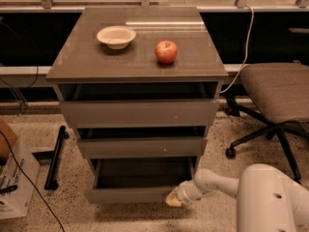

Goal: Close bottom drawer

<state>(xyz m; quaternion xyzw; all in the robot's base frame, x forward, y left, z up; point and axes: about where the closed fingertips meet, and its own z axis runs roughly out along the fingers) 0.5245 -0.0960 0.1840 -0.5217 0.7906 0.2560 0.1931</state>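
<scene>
My gripper should release the bottom drawer with its front pushed in close under the middle drawer [143, 175].
The bottom drawer [130, 194] of the grey-brown cabinet is pulled out part way, its grey box interior [142, 173] showing above its narrow flat front. My gripper [174, 198] sits at the right end of that drawer front, touching or almost touching it, on the end of my white arm [217, 182] coming in from the lower right.
The top drawer [139, 112] and middle drawer [141, 147] are slightly open. A white bowl [116, 36] and a red apple [166, 51] sit on the cabinet top. An office chair [277, 93] stands at the right. A cardboard box [12, 185] and a black bar [54, 156] lie at the left.
</scene>
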